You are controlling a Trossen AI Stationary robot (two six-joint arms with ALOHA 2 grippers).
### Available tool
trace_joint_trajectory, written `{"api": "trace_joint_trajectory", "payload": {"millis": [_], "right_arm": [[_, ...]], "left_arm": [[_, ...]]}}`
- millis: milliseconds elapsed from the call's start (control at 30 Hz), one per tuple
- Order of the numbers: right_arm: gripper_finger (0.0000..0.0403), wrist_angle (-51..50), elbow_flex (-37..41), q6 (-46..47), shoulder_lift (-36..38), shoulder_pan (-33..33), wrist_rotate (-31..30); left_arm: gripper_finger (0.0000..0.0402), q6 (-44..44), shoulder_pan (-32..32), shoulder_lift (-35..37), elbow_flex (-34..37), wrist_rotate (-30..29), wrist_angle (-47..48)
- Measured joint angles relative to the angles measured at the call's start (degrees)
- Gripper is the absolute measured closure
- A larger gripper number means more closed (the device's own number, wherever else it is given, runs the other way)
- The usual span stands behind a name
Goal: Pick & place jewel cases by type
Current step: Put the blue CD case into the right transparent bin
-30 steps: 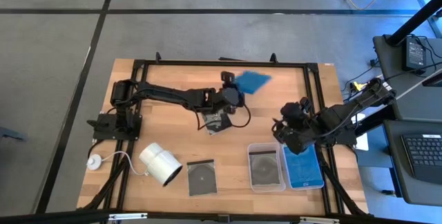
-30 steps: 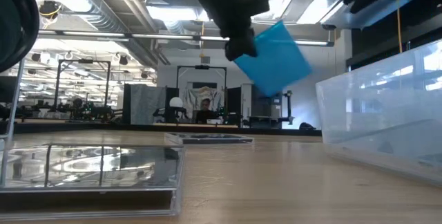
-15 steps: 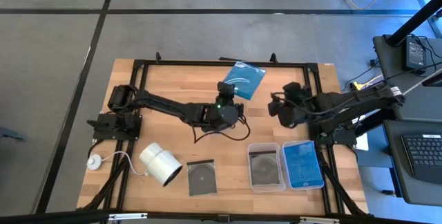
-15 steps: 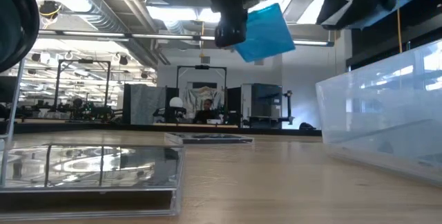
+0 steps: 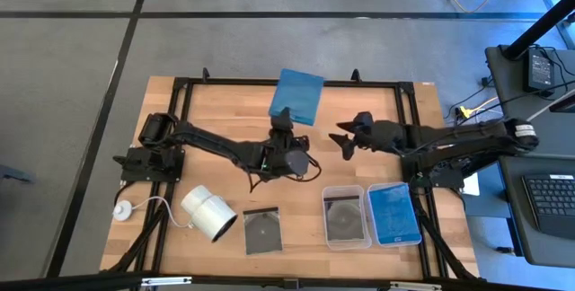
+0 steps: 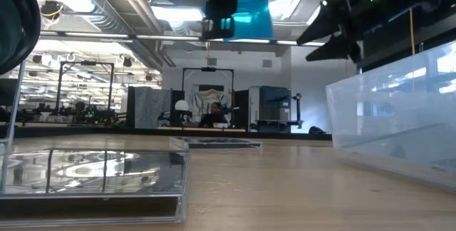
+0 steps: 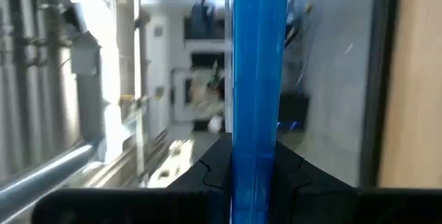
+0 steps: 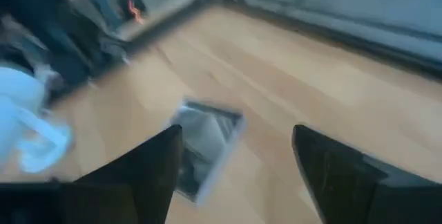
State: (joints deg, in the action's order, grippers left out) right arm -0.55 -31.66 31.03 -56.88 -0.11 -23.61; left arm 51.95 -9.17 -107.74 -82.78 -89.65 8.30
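Next, my right gripper grips the blue jewel case in my left gripper, midway along the case's side edge [image 5: 320, 100] facing my right arm.
My left gripper [image 5: 285, 117] is shut on a bright blue jewel case [image 5: 297, 96], held high over the table's far middle; the low view shows the case [image 6: 249, 17] well above the wood. My right gripper [image 5: 343, 138] hovers open to the right of it, touching nothing. A second blue case [image 5: 393, 212] lies in the right clear tray. One grey case [image 5: 345, 215] lies in the left tray, and another grey case [image 5: 261, 230] lies flat on the table near the front edge. A third grey case [image 8: 207, 148] lies flat mid-table, mostly hidden under my left arm in the high view. My left gripper pinches the blue case between its two fingers [image 7: 214, 172] at the edge nearest the table's near side [image 7: 257, 141]. The fingers come from the near side, and the case reaches away from them toward the far edge. It is lifted clear of everything.
A white cylinder [image 5: 209, 213] with a cord lies at the front left. Two clear trays [image 5: 367, 237] sit side by side at the front right. A black frame [image 5: 287, 82] borders the table. Bare wood lies between the arms and along the far side.
My left gripper has risen with the blue case and turned it, so the case now points toward the far edge and stands higher. My right gripper has left the blue tray, moving down and toward the table's middle, fingers apart.
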Motion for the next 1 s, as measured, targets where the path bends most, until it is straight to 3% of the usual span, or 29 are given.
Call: {"api": "trace_joint_trajectory", "payload": {"millis": [133, 233, 367, 533, 700, 833, 1000], "right_arm": [[0.0127, 20.7, 8.5, -2.8, 2.9, -5.8, 10.5], [0.0127, 40.5, 14.8, 0.6, 2.9, -10.7, 19.0], [0.0127, 55.7, 19.8, 7.7, 2.7, -14.5, 18.3], [0.0127, 55.1, 20.9, 1.6, 2.7, -16.3, 10.2], [0.0127, 51.7, 20.9, -0.5, 2.7, -16.3, 11.6], [0.0127, 52.7, 20.9, 5.6, 2.7, -16.3, 15.5], [0.0127, 53.1, 18.3, 20.5, 2.6, -16.3, 20.3]], "left_arm": [[0.0360, -4.3, 0.7, 0.0, 0.0, -0.3, 4.6], [0.0360, -4.7, 0.7, 0.0, 0.0, -0.4, 3.9], [0.0359, -4.3, 0.6, 0.0, 0.0, -0.4, 2.2], [0.0360, 0.0, 1.0, 0.0, 0.0, 1.3, 1.8], [0.0360, 5.7, 2.5, 0.0, 0.0, 4.5, -2.4], [0.0360, 11.5, 3.1, 0.0, 0.0, 6.9, -9.4], [0.0360, 20.2, 2.8, 0.0, 0.0, 11.3, -18.5]]}}
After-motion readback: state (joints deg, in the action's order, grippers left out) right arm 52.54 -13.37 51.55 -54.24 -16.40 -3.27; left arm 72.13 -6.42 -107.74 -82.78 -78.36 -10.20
